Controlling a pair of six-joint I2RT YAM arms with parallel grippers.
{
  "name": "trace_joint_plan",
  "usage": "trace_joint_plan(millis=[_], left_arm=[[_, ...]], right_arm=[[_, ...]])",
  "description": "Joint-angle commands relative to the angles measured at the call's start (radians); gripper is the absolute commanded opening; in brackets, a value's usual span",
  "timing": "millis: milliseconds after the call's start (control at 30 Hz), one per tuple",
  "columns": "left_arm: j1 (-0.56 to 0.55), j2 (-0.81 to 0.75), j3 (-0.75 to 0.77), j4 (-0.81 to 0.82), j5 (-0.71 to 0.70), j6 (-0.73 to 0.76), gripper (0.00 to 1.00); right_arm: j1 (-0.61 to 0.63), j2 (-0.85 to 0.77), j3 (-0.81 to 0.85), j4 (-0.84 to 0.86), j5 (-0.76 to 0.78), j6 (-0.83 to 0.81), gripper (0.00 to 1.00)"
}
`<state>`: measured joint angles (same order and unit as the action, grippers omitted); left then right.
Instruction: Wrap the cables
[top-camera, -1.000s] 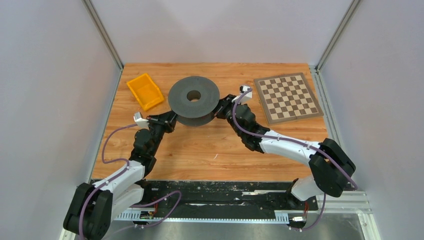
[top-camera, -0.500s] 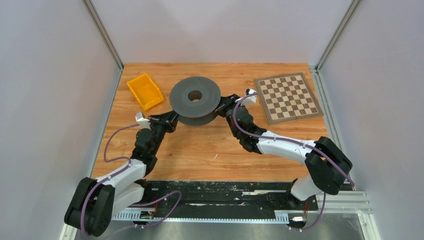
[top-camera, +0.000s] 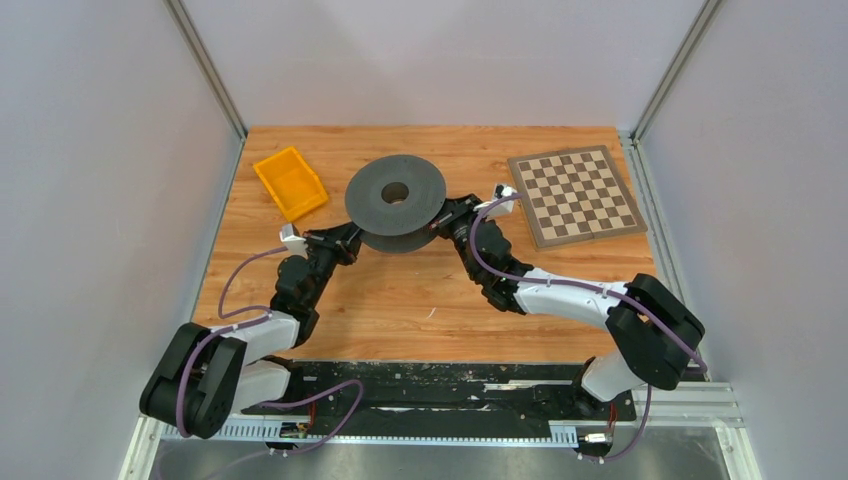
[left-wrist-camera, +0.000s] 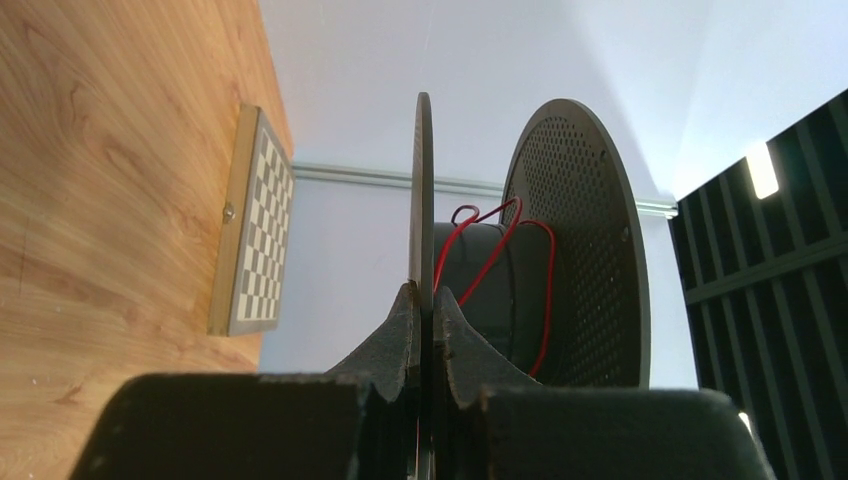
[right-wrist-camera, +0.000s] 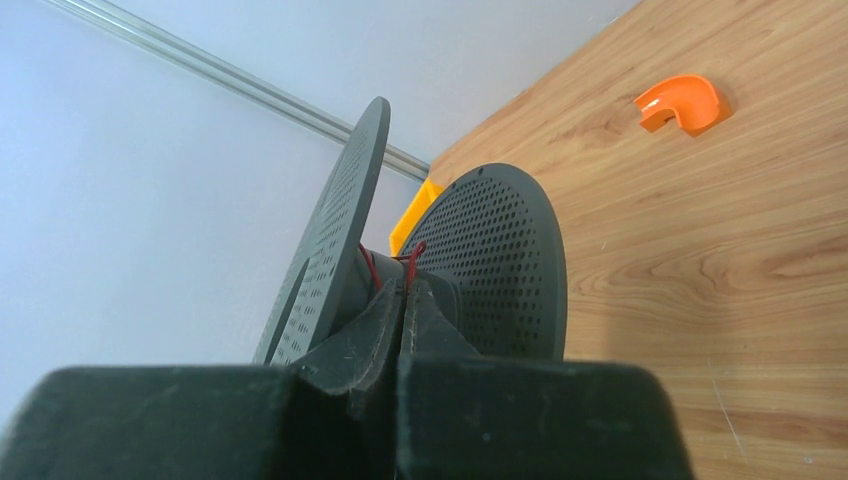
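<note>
Next, my left gripper lets go of the dark grey spool on the bare wood (top-camera: 408, 248) just past the short white scratch.
A dark grey spool (top-camera: 395, 200) with two perforated flanges is held up in the air above the middle far part of the table, tilted between my two grippers. A thin red cable (left-wrist-camera: 549, 290) lies in loose windings round its core. My left gripper (top-camera: 352, 238) is at the spool's near-left side; in the left wrist view this gripper (left-wrist-camera: 424, 300) is shut on the edge of the thin flange (left-wrist-camera: 424, 190). My right gripper (top-camera: 443, 218) reaches in between the flanges from the right. Seen from the right wrist, the gripper (right-wrist-camera: 402, 290) is shut on the red cable (right-wrist-camera: 412, 255) just off the core.
An orange bin (top-camera: 290, 182) sits left of the spool at the far left. A chessboard (top-camera: 575, 195) lies at the far right. A small orange curved piece (right-wrist-camera: 680, 100) rests on the wood in the right wrist view. Grey walls enclose the table.
The spool has shifted a little to the right. My left arm has followed it rightward, still gripping the flange. The right gripper has drawn slightly nearer and to the right.
</note>
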<state>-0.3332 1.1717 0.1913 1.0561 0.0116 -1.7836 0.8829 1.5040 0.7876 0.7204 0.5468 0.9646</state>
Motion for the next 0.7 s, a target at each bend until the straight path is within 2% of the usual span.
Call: trace_joint_plan(millis=[0, 167, 367, 533, 667], left_arm=[[-0.004, 0.002, 0.009, 0.234, 0.026, -0.058, 0.00], [-0.004, -0.017, 0.005, 0.203, 0.027, -0.044, 0.00], [-0.003, -0.031, -0.002, 0.196, 0.025, -0.037, 0.00], [-0.004, -0.070, -0.003, 0.159, -0.001, -0.014, 0.00], [-0.003, -0.111, -0.002, 0.104, -0.008, 0.017, 0.00]], right_arm=[[0.004, -0.016, -0.005, 0.072, -0.025, 0.024, 0.00], [0.004, -0.013, -0.024, 0.104, -0.036, 0.016, 0.01], [0.005, -0.022, -0.029, 0.092, -0.038, 0.021, 0.18], [0.006, -0.054, -0.018, -0.006, -0.015, 0.020, 0.24], [0.005, -0.075, -0.010, -0.084, -0.003, 0.021, 0.34]])
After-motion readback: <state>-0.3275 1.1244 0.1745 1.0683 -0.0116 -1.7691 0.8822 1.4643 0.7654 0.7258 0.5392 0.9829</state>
